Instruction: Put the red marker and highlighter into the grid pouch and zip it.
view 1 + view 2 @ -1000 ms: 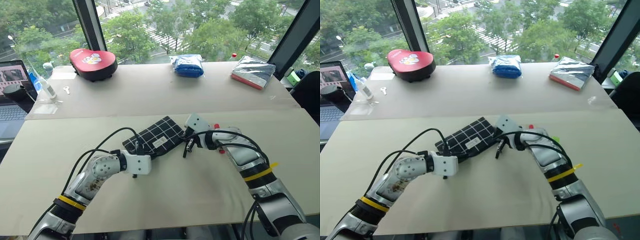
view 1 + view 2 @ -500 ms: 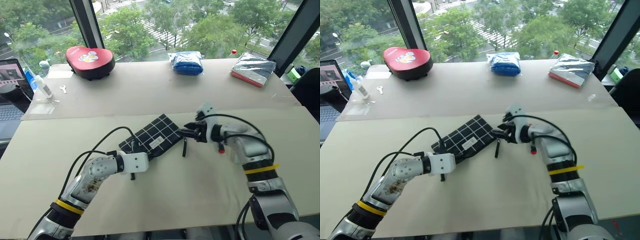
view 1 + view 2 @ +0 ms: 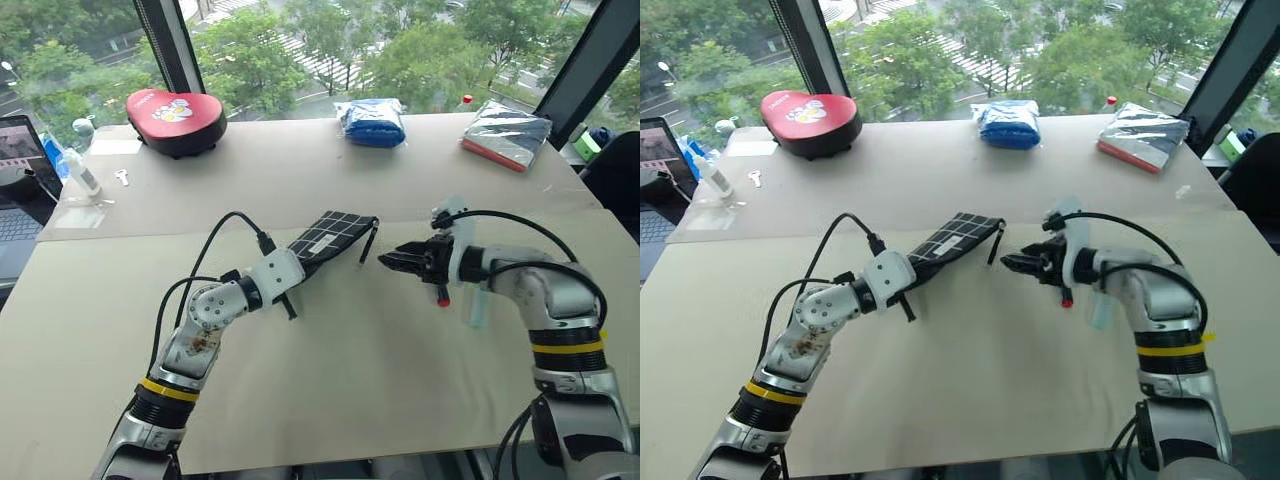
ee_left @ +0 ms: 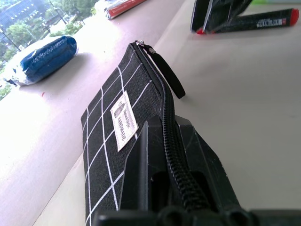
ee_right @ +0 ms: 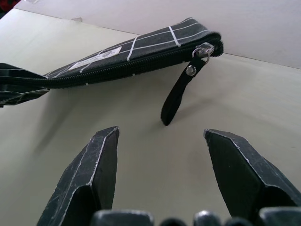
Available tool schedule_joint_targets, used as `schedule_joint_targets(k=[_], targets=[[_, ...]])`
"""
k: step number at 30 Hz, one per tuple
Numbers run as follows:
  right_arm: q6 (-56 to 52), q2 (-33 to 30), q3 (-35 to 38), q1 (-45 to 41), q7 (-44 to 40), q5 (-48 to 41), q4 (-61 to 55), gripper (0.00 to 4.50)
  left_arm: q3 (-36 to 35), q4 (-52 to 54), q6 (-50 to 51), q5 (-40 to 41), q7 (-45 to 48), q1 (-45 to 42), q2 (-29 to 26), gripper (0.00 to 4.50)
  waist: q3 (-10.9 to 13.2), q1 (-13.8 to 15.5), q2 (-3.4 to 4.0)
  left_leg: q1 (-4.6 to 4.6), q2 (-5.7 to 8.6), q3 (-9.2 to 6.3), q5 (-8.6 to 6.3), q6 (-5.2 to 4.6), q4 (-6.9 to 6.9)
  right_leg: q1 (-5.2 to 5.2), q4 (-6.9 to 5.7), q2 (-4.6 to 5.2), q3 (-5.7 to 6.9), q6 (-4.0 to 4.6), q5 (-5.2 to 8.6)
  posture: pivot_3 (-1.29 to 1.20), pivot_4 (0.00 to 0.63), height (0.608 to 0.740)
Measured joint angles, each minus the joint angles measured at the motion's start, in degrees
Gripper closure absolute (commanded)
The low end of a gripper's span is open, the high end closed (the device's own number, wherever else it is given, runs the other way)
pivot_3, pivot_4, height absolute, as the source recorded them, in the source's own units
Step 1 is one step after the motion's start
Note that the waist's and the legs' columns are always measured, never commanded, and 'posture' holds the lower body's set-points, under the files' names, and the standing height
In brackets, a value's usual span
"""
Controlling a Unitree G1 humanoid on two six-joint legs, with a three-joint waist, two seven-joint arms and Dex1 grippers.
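The zipper is shut and its strap is beyond the fingertips of my right gripper, so it should reach further, grip the strap (image 3: 369, 243) and pull it toward my left gripper.
The grid pouch (image 3: 335, 232) hangs above the table, tilted on edge, with my left gripper (image 3: 283, 275) shut on its near end. The zipper runs along its right edge in the left wrist view, and the black pull strap (image 5: 178, 99) dangles from the far end. My right gripper (image 3: 386, 258) is open, just right of the strap and apart from it, with nothing between its fingers (image 5: 94, 165). The red marker (image 4: 256, 20) lies on the table under my right hand, one red end (image 3: 441, 297) showing. The pale green highlighter (image 3: 476, 303) lies beside it.
On the far table stand a red heart-shaped case (image 3: 176, 113), a blue bundle (image 3: 370, 122) and a silver packet (image 3: 506, 130). A laptop (image 3: 18, 170) and a small bottle (image 3: 84, 175) sit at the far left. A seam (image 3: 150, 232) divides the two tabletops.
My left gripper has lifted the pouch off the table and turned it on edge. My right gripper has opened, left the pull strap and drawn back to the right.
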State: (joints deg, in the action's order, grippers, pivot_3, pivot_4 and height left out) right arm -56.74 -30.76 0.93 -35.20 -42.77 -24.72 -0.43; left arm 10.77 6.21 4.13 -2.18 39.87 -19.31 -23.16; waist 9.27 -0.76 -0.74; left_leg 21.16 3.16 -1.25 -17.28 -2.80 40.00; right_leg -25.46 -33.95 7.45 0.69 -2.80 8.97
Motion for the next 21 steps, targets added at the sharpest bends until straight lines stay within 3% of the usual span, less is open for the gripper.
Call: schedule_joint_targets(k=[6,21], targets=[[2.6,0.8,-1.9,-0.6,0.5,1.3,1.3,1.29,0.0,1.5,2.3,0.0,-0.6,0.0,0.5,4.50,0.0,0.3,-0.01,0.03,0.02,-0.01,0.00,0.00,0.05,0.02,0.04,0.00,0.02,0.00,0.00,0.00,0.150,0.740],[12.9,5.9,-3.7,-8.0,3.8,8.6,19.4,1.29,0.4,4.9,4.3,0.3,-0.4,0.1,0.4,4.50,0.0,0.1,-0.01,0.02,0.02,0.01,0.07,0.13,0.04,-0.01,0.01,-0.01,0.02,0.00,0.00,0.00,0.150,0.740]])
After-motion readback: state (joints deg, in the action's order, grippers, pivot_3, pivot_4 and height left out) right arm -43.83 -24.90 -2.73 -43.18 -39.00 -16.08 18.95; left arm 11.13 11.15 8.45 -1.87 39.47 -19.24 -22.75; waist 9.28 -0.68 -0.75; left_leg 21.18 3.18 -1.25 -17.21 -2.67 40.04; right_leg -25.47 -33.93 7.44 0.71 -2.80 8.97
